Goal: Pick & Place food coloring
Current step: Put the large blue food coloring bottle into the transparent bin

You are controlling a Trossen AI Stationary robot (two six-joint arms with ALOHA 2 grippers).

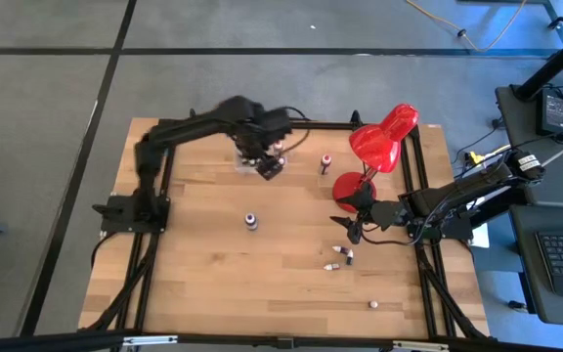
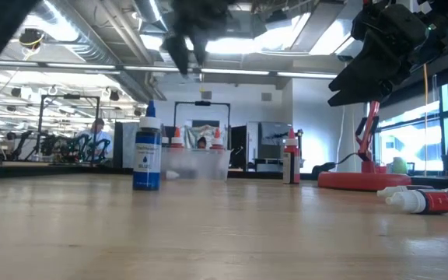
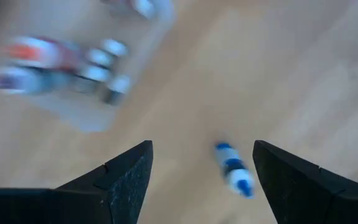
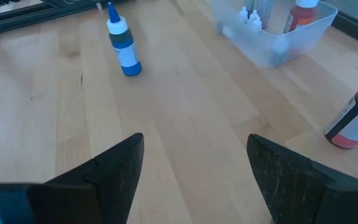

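Observation:
The robot's left gripper will next move to the blue food coloring bottle standing in the middle of the table and close on the bottle's body [image 1: 251, 222] [image 3: 233, 166], just below its white cap.
My left gripper [image 3: 201, 180] is open and empty, up in the air by the clear plastic box [image 1: 262, 159] at the table's far side. The box holds several small white-capped bottles [image 3: 73, 68]. A blue food coloring bottle [image 1: 252, 221] stands upright on the table mid-way, also seen as blue bottle [image 4: 123, 46]. A red bottle [image 1: 325, 163] stands right of the box. Three tiny bottles lie on their sides near the right edge: [image 1: 343, 251], [image 1: 332, 265], [image 1: 372, 305]. My right gripper [image 4: 194, 180] is open and empty, hovering well above the table near the lamp base.
A red desk lamp [image 1: 384, 137] stands on its round base [image 1: 350, 186] at the table's right, close behind my right gripper [image 1: 350, 227]. Bare wood lies between the blue bottle and the near edge. Black frame rails run along the table's left and right sides.

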